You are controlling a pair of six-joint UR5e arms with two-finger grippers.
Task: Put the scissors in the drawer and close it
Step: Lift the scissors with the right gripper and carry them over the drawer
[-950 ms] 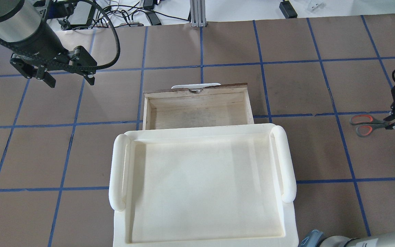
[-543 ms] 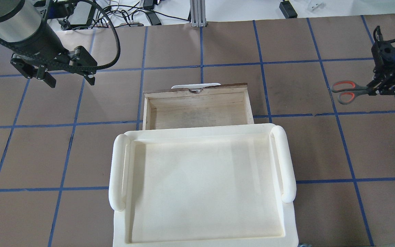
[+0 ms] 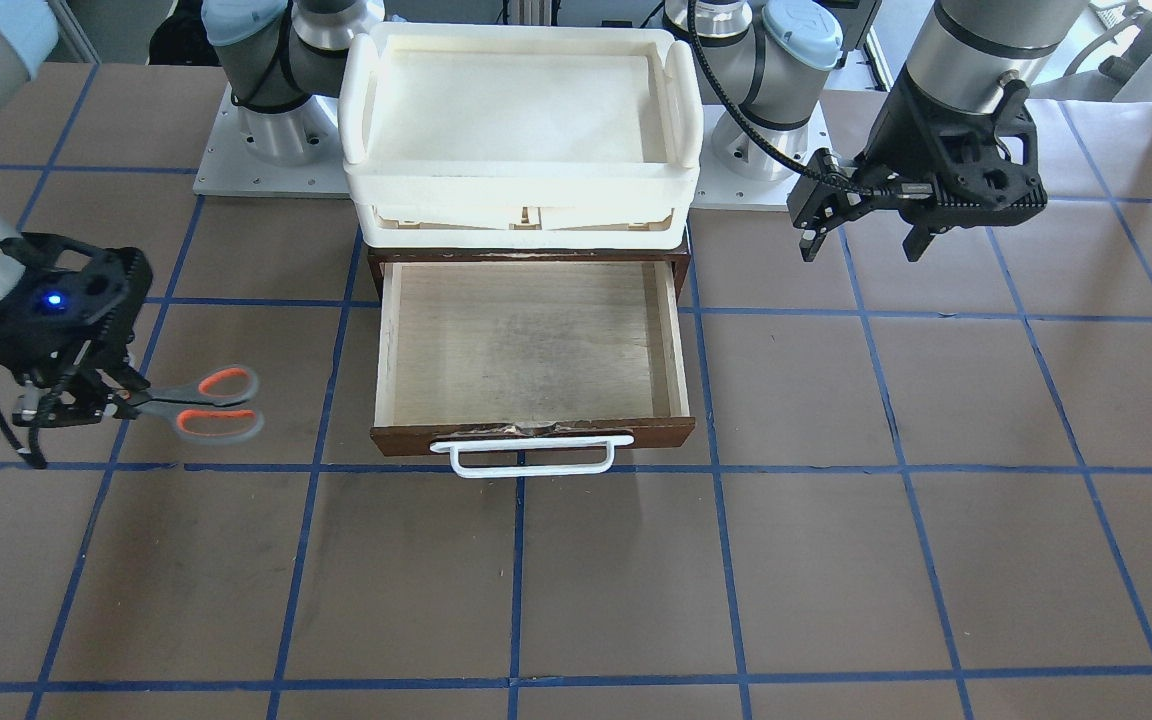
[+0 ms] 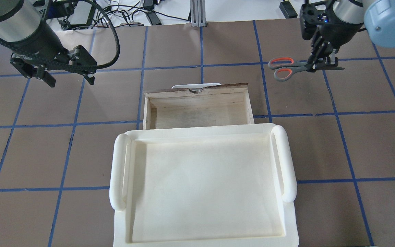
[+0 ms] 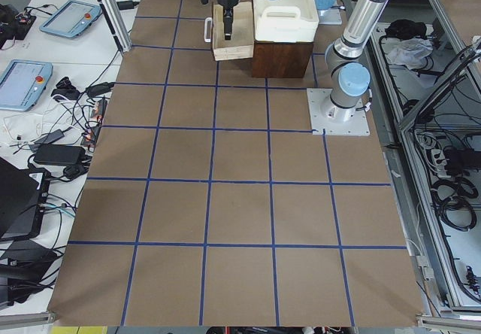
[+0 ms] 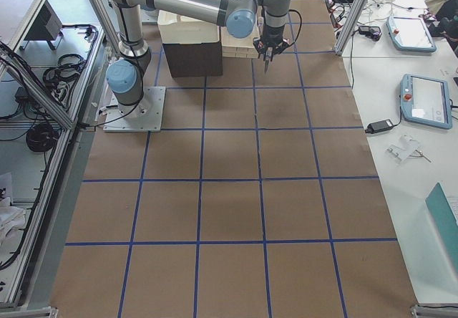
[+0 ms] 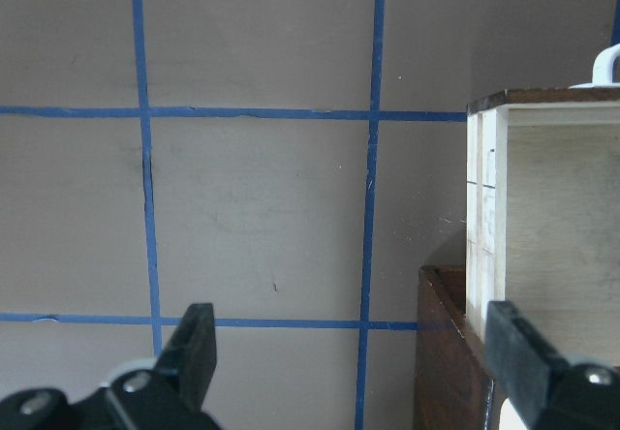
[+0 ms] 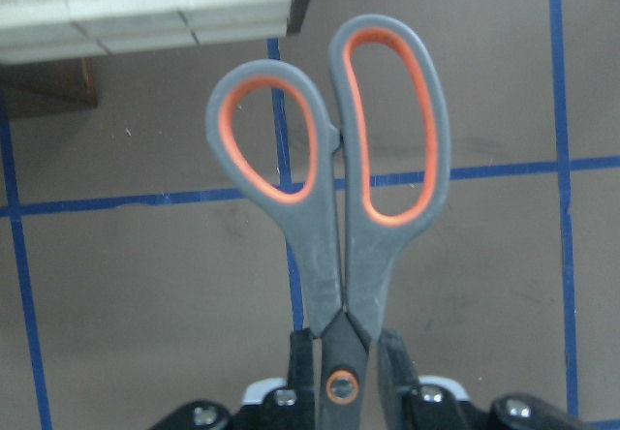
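Next, I set the scissors on the drawer's pale bottom, just behind the white wire handle (image 3: 560,366), with my right gripper. The scissors now hang in the air to the right of the drawer.
The scissors (image 4: 283,67), grey handles with orange-red inner loops, hang in the air held by their blades in my right gripper (image 4: 322,63), which is shut on them. In the top view they are to the right of and beyond the drawer's front, handles pointing toward it; in the front view (image 3: 211,400) they are to the left of the drawer (image 8: 334,188). The drawer (image 4: 197,113) is pulled open, its pale interior empty, with the white wire handle (image 3: 531,455) on its front. My left gripper (image 4: 70,77) is open and empty, above the table left of the drawer.
A cream-white plastic tray (image 4: 204,185) sits on top of the dark-brown cabinet (image 3: 376,265) that the drawer slides out of. Cables and devices lie beyond the table's far edge (image 4: 129,13). Blue tape lines grid the brown tabletop.
My right gripper has carried the scissors from the table's right edge away from the robot and leftward, toward the drawer's front right corner. The left arm has not moved.
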